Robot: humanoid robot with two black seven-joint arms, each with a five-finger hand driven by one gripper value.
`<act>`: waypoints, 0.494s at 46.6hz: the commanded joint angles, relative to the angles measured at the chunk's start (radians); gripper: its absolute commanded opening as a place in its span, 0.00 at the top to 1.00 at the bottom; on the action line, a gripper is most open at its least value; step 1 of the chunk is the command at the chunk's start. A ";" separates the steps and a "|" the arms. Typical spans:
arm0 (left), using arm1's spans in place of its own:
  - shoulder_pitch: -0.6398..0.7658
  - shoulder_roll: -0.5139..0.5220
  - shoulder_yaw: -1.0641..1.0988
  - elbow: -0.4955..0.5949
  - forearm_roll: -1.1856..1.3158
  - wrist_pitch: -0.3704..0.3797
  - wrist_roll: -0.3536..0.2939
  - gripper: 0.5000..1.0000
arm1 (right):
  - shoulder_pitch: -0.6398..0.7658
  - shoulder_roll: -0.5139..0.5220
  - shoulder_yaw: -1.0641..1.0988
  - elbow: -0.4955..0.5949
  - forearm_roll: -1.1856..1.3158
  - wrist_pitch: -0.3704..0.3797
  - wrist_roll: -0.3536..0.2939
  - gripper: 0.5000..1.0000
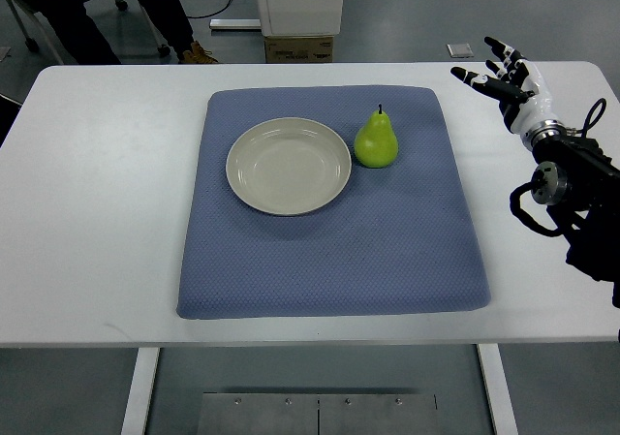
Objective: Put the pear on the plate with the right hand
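The side of the green pear [391, 147] facing away from the beige plate should be my right gripper's next stop, and it should close there.
A green pear [376, 141] stands upright on the blue mat [329, 251], just right of the round beige plate [289, 166] and nearly touching its rim. The plate holds nothing. My right hand [501, 77] is over the table's far right part, well right of the pear and off the mat. Its fingers are spread and it holds nothing. Its arm [572, 183] comes in from the right edge. The left arm does not show.
The white table [97, 202] carries the mat in its middle. Beyond the far edge stand a white post with a cardboard box [298, 47], and a person's legs [145, 14] at the back left. A small grey object [460, 50] lies on the floor.
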 commanded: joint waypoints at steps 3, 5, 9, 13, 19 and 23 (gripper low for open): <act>0.000 0.000 0.000 0.000 0.001 0.000 0.000 0.00 | 0.002 0.000 0.001 0.000 0.000 0.001 0.000 0.00; 0.000 0.000 0.000 0.000 -0.001 0.001 0.000 0.00 | 0.002 0.000 0.000 0.001 0.000 0.001 0.000 0.00; 0.000 0.000 0.000 0.000 -0.001 0.001 0.000 0.00 | 0.002 0.002 0.000 0.003 0.000 0.005 0.000 0.00; 0.000 0.000 0.000 0.000 -0.001 0.000 0.000 0.00 | 0.005 0.002 0.000 0.004 0.000 0.007 0.000 0.00; 0.000 0.000 0.000 0.000 -0.001 0.001 0.000 0.00 | 0.009 0.002 0.000 0.004 0.000 0.007 0.000 0.00; 0.000 0.000 0.000 0.000 -0.001 0.001 0.000 0.00 | 0.009 0.000 -0.002 0.004 -0.002 0.007 0.000 0.00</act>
